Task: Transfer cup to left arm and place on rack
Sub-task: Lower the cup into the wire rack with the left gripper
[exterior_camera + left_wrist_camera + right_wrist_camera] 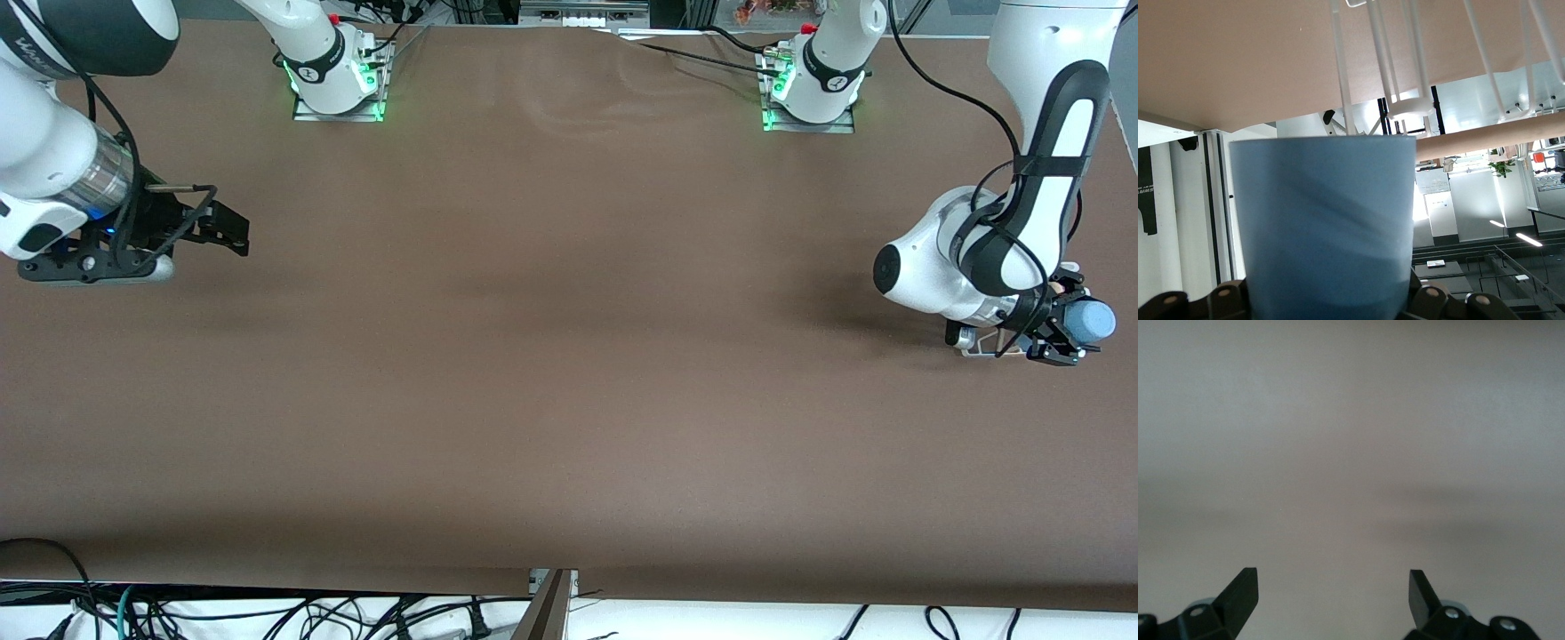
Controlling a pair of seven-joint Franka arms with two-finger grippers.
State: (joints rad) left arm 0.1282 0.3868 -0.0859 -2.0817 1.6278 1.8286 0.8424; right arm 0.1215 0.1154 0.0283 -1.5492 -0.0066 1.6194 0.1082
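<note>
The robot's left gripper will release the light-blue cup, now held upside down at the table's end, over the wire loops of the white wire rack [998,343] [1395,83].
My left gripper [1069,336] is shut on the light-blue cup [1092,321] and holds it upside down at the left arm's end of the table. The cup fills the middle of the left wrist view [1325,227], with the gripper [1328,303] clamped round its base. The white wire rack [974,348] lies mostly hidden under the left wrist. In the left wrist view its wire loops [1341,80] and pale wooden rod [1485,137] stand just past the cup's rim. My right gripper [233,235] is open and empty, high over the table at the right arm's end [1331,587].
The brown table [551,356] stretches bare between the two arms. The arm bases [338,80] [813,89] stand along its back edge. Cables hang below the front edge [267,613]. The cup and rack sit close to the table's end edge.
</note>
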